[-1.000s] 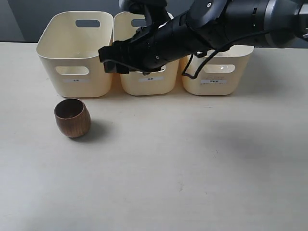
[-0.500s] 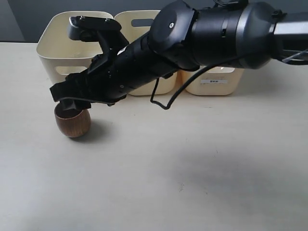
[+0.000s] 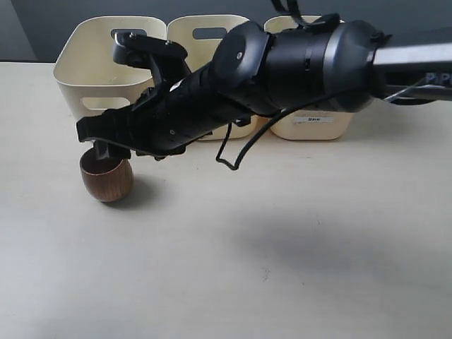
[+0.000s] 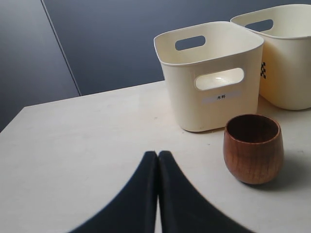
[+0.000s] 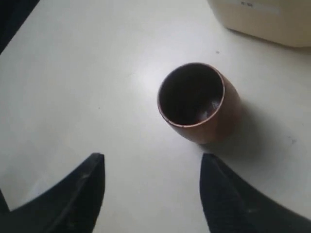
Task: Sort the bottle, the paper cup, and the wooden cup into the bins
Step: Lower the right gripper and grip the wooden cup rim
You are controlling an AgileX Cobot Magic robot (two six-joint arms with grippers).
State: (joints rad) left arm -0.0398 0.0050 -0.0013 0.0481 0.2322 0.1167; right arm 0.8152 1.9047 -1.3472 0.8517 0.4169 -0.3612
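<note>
The fingers of my right gripper need to close on the wooden cup's rim (image 3: 125, 164) (image 5: 221, 104), on the side nearest my right arm, with one finger inside the cup.
The wooden cup (image 3: 107, 176) stands upright and empty on the table in front of the left bin (image 3: 76, 90). My right gripper (image 3: 106, 147) reaches across from the right and hovers just above the cup's rim. In the right wrist view its fingers (image 5: 92, 179) stand wide apart, open and empty, with the wooden cup (image 5: 199, 104) ahead of them and not between them. My left gripper (image 4: 158, 154) is shut on nothing, low over the table, apart from the wooden cup (image 4: 252, 148). The bottle and the paper cup are out of view.
Three cream bins stand in a row at the back: the left one, the middle bin (image 3: 205, 27) and the right bin (image 3: 321, 128), both largely hidden by my right arm. The left bin (image 4: 214, 77) looks empty in the left wrist view.
My right arm swung left from over the middle bin and came down over the wooden cup. In the last half second it sank further toward the cup. The cup has not moved.
</note>
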